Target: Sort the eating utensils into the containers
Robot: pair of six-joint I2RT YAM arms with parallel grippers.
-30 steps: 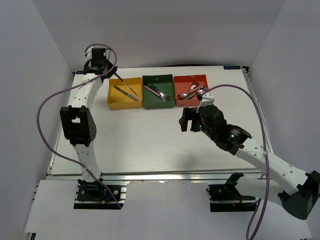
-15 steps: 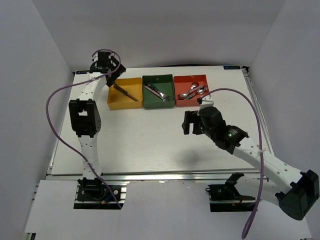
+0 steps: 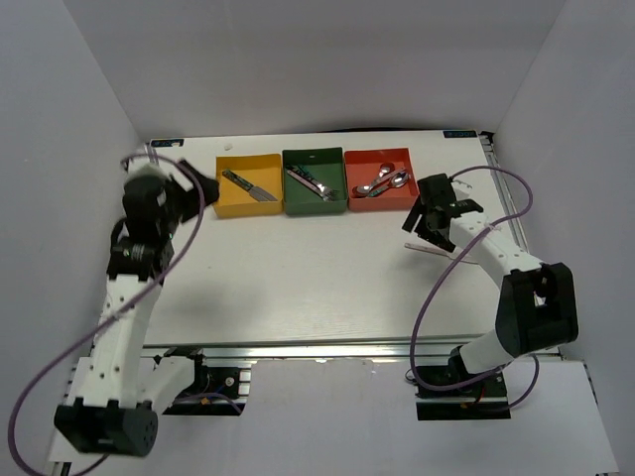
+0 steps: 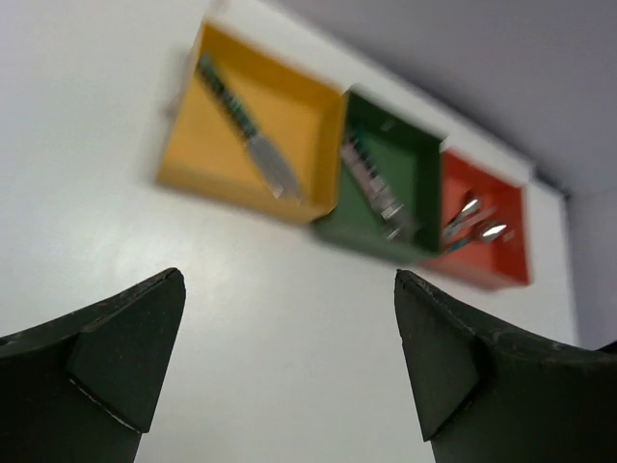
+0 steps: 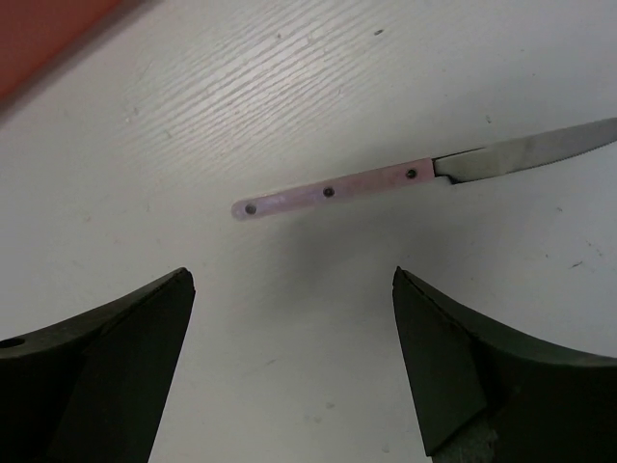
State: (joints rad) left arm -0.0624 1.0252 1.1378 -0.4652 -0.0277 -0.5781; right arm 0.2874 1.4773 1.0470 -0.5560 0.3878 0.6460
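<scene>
My right gripper should close next on the pink-handled knife near the handle's end [image 3: 413,247] [image 5: 275,204], which is the end that lies farthest from the knife's blade.
Three containers stand in a row at the back: yellow [image 3: 236,202], dark green [image 3: 332,169] and red [image 3: 365,164]. A dark-handled knife [image 3: 250,185] lies in the yellow one, utensils [image 3: 310,182] in the green one, spoons [image 3: 383,179] in the red one. My left gripper [image 3: 201,182] hangs open and empty, left of the yellow box [image 4: 207,145]. A pink-handled knife [image 5: 424,177] lies flat on the table just ahead of my right gripper [image 5: 292,275], which is open and empty above it. From above, that knife [image 3: 434,252] shows faintly beside the right gripper [image 3: 418,220].
White walls close in the table on the left, back and right. The table's right edge [image 3: 501,183] runs close behind the right arm. Purple cables loop off both arms.
The left gripper opened over the yellow box, then drew back to the left and came away empty. The right arm swung right and lowered over the pink-handled knife.
</scene>
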